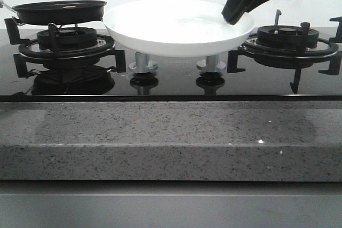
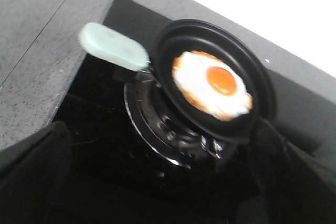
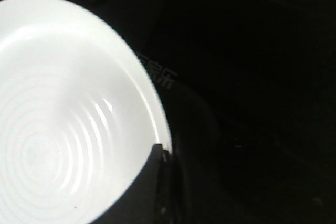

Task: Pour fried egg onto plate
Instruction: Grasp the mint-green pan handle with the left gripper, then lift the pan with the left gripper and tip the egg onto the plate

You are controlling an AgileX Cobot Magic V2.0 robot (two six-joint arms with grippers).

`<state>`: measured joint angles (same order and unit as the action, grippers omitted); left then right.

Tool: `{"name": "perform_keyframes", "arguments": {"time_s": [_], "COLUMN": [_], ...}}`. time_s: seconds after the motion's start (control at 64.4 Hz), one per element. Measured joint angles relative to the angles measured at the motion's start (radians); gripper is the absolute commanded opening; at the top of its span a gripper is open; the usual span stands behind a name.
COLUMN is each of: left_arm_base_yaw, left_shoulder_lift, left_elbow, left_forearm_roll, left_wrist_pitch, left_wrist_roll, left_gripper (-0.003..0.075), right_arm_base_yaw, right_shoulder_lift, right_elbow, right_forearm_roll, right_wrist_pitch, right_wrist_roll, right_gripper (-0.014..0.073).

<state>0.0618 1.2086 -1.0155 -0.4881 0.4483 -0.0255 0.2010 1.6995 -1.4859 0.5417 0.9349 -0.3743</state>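
The fried egg should go onto the plate. So my left gripper should close on the pale green handle [image 1: 2,3] [image 2: 113,45] of the black frying pan.
The fried egg [image 2: 195,80], white with an orange yolk, lies flat in a black frying pan [image 2: 262,85] on the left burner. The pan [image 1: 59,12] has a pale green handle [image 2: 113,45]. My left gripper [image 2: 163,187] hovers open above and short of the pan, its dark fingers [image 2: 31,171] spread wide and holding nothing. The white plate [image 1: 160,36] hangs above the hob's middle, beside the pan. My right gripper [image 1: 235,17] is shut on the plate's right rim [image 3: 157,114], one finger [image 3: 155,182] lying over the inside.
A black glass hob carries a left burner grate [image 1: 67,52] under the pan and a bare right burner grate [image 1: 288,46]. Two metal knobs [image 1: 143,63] stand under the plate. A speckled grey stone counter [image 1: 171,137] runs along the front.
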Motion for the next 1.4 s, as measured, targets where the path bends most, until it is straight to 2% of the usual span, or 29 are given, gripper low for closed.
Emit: {"name": "perform_keyframes", "arguments": {"time_s": [0.155, 0.326, 0.435, 0.684, 0.87, 1.072, 1.274, 1.352, 1.398], "left_arm_base_yaw": [0.101, 0.181, 0.216, 0.228, 0.228, 0.228, 0.228, 0.228, 0.228], "left_shoulder_lift": [0.131, 0.280, 0.382, 0.544, 0.600, 0.614, 0.616, 0.616, 0.616], "left_elbow": [-0.052, -0.141, -0.204, -0.331, -0.383, -0.400, -0.401, -0.405, -0.405], "left_forearm_roll": [-0.221, -0.480, -0.618, -0.697, -0.725, -0.737, -0.761, -0.785, -0.790], "left_wrist_pitch": [0.042, 0.160, 0.246, 0.335, 0.361, 0.382, 0.395, 0.404, 0.406], "left_wrist_roll": [0.099, 0.287, 0.354, 0.378, 0.378, 0.378, 0.375, 0.374, 0.373], "left_gripper": [0.0613, 0.0573, 0.0560, 0.0519, 0.0450, 0.0272, 0.0042, -0.0019, -0.0020], "right_arm_base_yaw": [0.000, 0.000, 0.000, 0.000, 0.000, 0.000, 0.000, 0.000, 0.000], "right_shoulder_lift": [0.000, 0.000, 0.000, 0.000, 0.000, 0.000, 0.000, 0.000, 0.000], "right_elbow": [0.000, 0.000, 0.000, 0.000, 0.000, 0.000, 0.000, 0.000, 0.000], "right_forearm_roll": [0.000, 0.000, 0.000, 0.000, 0.000, 0.002, 0.002, 0.002, 0.002], "right_wrist_pitch": [0.000, 0.000, 0.000, 0.000, 0.000, 0.000, 0.000, 0.000, 0.000], "right_wrist_roll": [0.000, 0.000, 0.000, -0.002, -0.002, -0.001, -0.001, -0.001, -0.001], "right_gripper": [-0.0067, -0.0067, -0.0067, -0.0067, -0.0067, -0.0067, -0.0067, -0.0067, -0.0067]}}
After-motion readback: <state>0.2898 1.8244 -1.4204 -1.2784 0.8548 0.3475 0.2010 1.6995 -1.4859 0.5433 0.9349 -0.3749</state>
